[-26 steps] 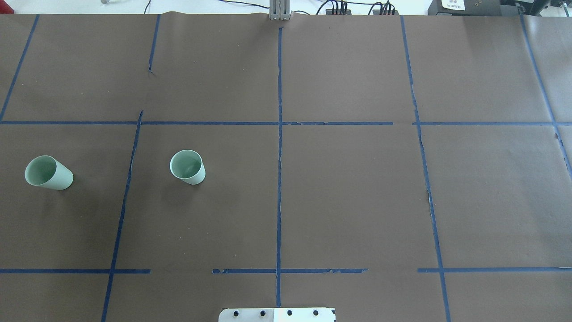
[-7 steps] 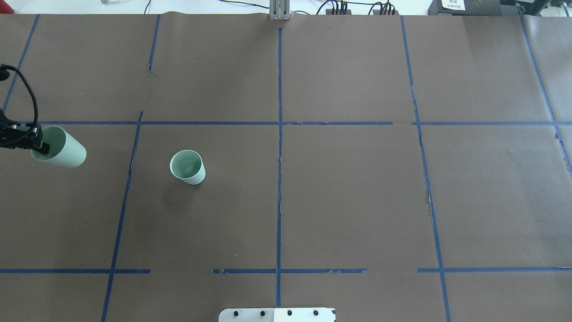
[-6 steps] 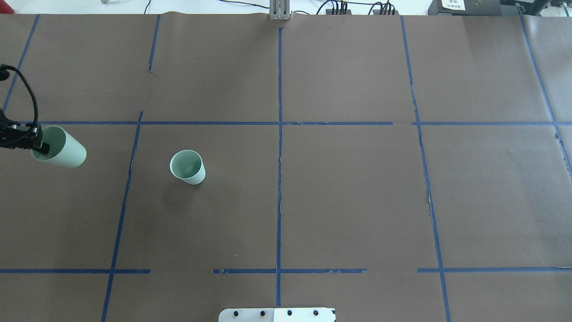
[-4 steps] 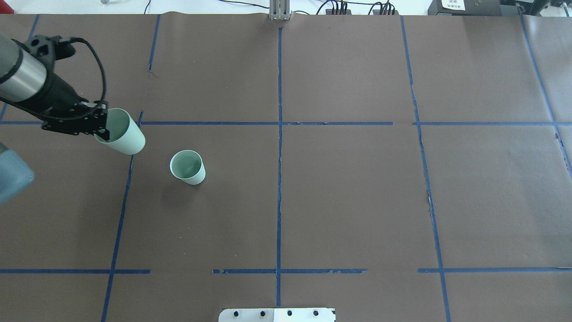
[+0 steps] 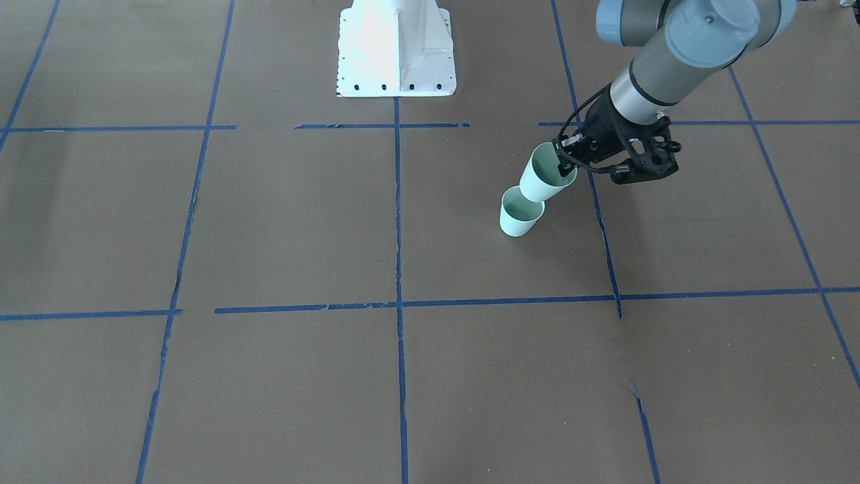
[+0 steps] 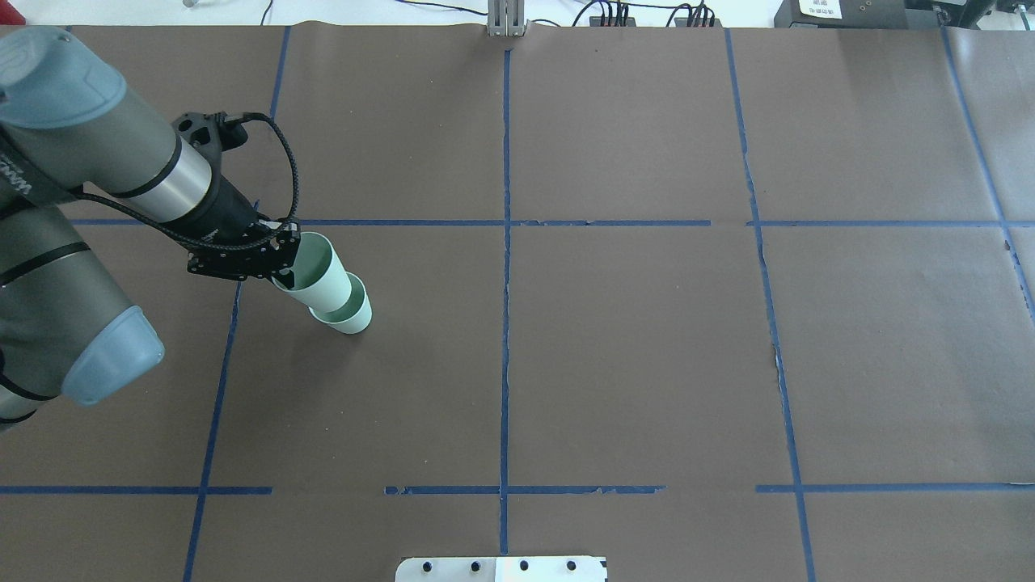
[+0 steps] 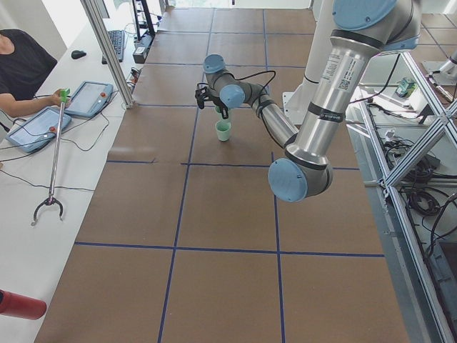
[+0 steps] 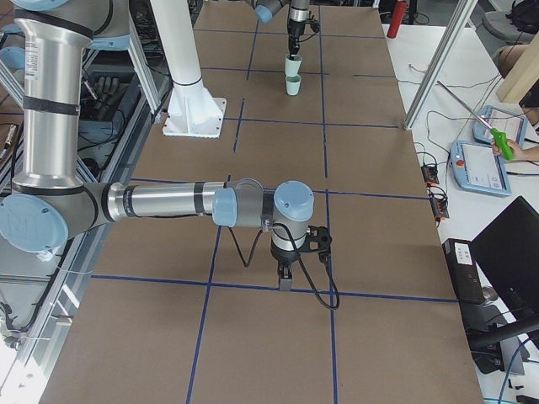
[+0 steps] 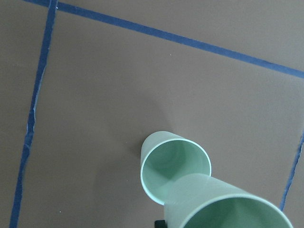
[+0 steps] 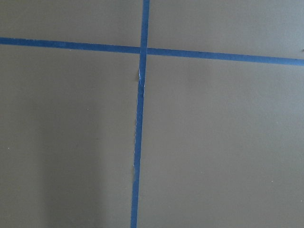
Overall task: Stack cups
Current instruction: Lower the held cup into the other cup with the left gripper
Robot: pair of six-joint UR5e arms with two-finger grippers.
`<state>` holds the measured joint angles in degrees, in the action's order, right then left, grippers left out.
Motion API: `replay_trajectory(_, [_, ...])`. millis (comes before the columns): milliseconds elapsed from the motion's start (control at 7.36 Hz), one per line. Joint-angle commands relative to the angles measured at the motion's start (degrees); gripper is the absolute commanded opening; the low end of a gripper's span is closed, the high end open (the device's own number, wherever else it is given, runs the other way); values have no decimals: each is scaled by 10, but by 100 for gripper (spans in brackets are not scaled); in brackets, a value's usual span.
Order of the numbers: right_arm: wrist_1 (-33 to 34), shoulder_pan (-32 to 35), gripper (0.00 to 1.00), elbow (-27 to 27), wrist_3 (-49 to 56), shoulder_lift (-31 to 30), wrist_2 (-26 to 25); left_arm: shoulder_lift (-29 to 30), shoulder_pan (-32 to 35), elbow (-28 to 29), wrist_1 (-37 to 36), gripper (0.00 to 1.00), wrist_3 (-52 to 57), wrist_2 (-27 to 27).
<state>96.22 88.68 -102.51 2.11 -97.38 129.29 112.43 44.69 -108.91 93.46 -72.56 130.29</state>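
Note:
The robot's left gripper needs to release the second cup inside the opening of the standing pale mint-green cup [image 5: 523, 205] [image 9: 175, 167].
One pale mint-green cup [image 6: 353, 317] stands upright on the brown table, also in the front view [image 5: 519, 215] and the left wrist view [image 9: 166, 164]. My left gripper [image 6: 285, 257] is shut on the rim of the second cup [image 6: 319, 275] and holds it tilted, its base just above the standing cup's mouth [image 5: 545, 176]. In the right side view the held cup [image 8: 292, 65] hangs a little above the standing one [image 8: 293, 85]. My right gripper [image 8: 285, 282] points down over bare table far from the cups; I cannot tell whether it is open or shut.
Blue tape lines [image 6: 506, 242] divide the brown table cover. The white robot base plate [image 5: 395, 54] is at my edge of the table. Operators' tablets [image 7: 43, 121] lie on the side table across from the robot base plate, and an operator holds a grabber stick by its green handle.
My left arm has carried the held cup to the right, from the table's far left to just above the standing cup. The standing cup has not moved.

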Motion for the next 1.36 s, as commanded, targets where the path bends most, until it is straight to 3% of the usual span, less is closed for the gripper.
replay_trajectory(0, [0, 0, 100, 0, 0, 0, 0, 0, -6, 23, 33, 0, -3, -5])
replay_trajectory(1222, [-1, 0, 100, 0, 0, 0, 0, -16, -2, 27, 49, 0, 3, -6])
